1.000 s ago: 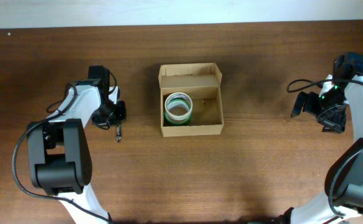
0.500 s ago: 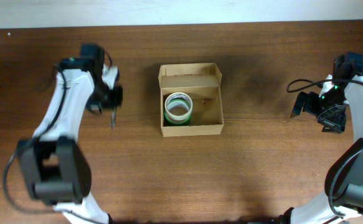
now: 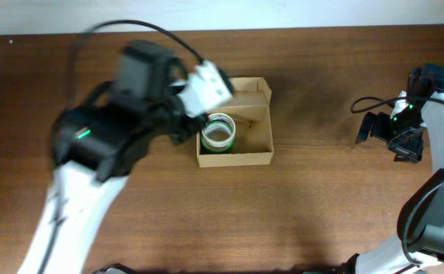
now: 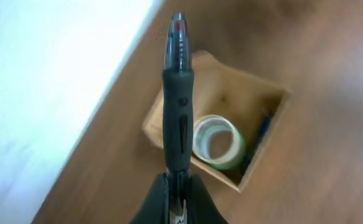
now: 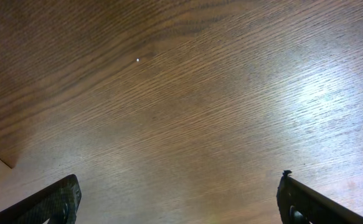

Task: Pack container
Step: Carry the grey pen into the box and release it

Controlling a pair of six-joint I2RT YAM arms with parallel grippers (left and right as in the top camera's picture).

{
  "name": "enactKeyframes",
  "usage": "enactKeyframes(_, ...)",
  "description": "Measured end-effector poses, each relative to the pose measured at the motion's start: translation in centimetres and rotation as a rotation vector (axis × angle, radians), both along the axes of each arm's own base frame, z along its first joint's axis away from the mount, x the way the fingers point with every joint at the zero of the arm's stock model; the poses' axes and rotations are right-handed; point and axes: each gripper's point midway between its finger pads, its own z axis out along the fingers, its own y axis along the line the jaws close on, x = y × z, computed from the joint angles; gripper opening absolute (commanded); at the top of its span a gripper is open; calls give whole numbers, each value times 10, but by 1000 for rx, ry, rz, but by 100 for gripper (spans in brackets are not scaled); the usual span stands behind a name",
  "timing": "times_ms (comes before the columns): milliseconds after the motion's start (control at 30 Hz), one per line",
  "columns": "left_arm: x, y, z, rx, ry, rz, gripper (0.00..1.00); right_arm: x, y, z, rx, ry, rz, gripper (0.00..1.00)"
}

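Note:
Next, my left gripper sets the black pen down inside the tan cardboard box (image 3: pixel 247 144) (image 4: pixel 251 116) next to the tape roll.
The tan cardboard box (image 3: pixel 256 125) stands open at the table's middle, its flap folded back at the far side. A green-and-white tape roll (image 3: pixel 218 134) lies in its left half. My left gripper (image 3: pixel 182 125) is raised over the box's left edge, blurred. In the left wrist view my left gripper (image 4: pixel 178 186) is shut on a black pen (image 4: pixel 178 106) that points out over the box (image 4: pixel 265 152) and the tape roll (image 4: pixel 217 142). A dark thin object (image 4: pixel 261 129) lies along the box's inner wall. My right gripper (image 3: pixel 378 135) is open and empty at the far right, with bare wood between its fingers in its wrist view (image 5: pixel 178 186).
The left arm (image 3: pixel 100 144) covers much of the table's left side in the overhead view. The table's far edge (image 3: pixel 298 29) meets a white surface behind the box.
My left arm has lifted off the table at the left and swung up and right, carrying the pen over the box's left edge. The right arm has not moved.

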Motion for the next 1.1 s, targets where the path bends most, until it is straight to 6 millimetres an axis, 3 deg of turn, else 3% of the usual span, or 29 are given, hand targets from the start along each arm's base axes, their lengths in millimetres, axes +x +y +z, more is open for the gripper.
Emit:
enactKeyframes(167,4,-33,-93,207,217,-170,2,0,0,0,0,0,0,99)
enactKeyframes(300,11,-52,-152,311,324,-261,2,0,0,0,0,0,0,99)
enactKeyframes(600,17,-59,-238,440,495,-332,2,0,0,0,0,0,0,99)
enactKeyframes(767,16,-58,-264,471,549,-343,1,0,0,0,0,0,0,99)
enactKeyframes(900,17,-59,-271,477,558,-346,2,0,0,0,0,0,0,99)
enactKeyframes(967,20,-61,-271,470,547,-343,28,0,0,0,0,0,0,99)
enactKeyframes(1033,20,-61,-271,465,548,-330,47,0,0,0,0,0,0,99)
enactKeyframes(1100,20,-61,-271,463,554,-305,48,0,0,0,0,0,0,99)
